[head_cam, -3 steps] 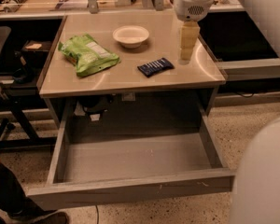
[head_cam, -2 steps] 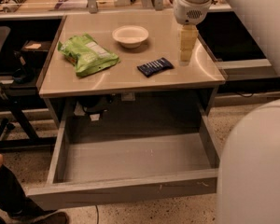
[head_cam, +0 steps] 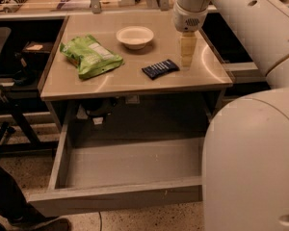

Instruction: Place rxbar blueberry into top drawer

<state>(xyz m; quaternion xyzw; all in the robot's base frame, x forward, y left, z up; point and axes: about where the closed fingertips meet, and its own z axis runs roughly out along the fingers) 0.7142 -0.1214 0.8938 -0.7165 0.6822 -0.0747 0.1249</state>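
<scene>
The rxbar blueberry's far end [head_cam: 171,66], the one away from the lime-green chip bag, is the spot my gripper needs to go to next and close on.
The rxbar blueberry [head_cam: 160,68], a small dark navy bar, lies flat on the tabletop right of centre. My gripper [head_cam: 187,52] hangs from the white arm over the table's right part, just right of the bar and slightly behind it, and holds nothing that I can see. The top drawer [head_cam: 130,163] stands pulled out below the tabletop, grey, with a bare flat bottom and a long front panel [head_cam: 115,197].
A lime-green chip bag [head_cam: 90,56] lies on the table's left part. A white bowl [head_cam: 135,36] stands at the back centre. My white arm's bulky body [head_cam: 253,158] fills the right side. A dark chair [head_cam: 2,81] stands at the left.
The arm's white body has swung further into view at the lower right. The gripper stays near the bar over the table's right part. The bar, bag and bowl have not moved.
</scene>
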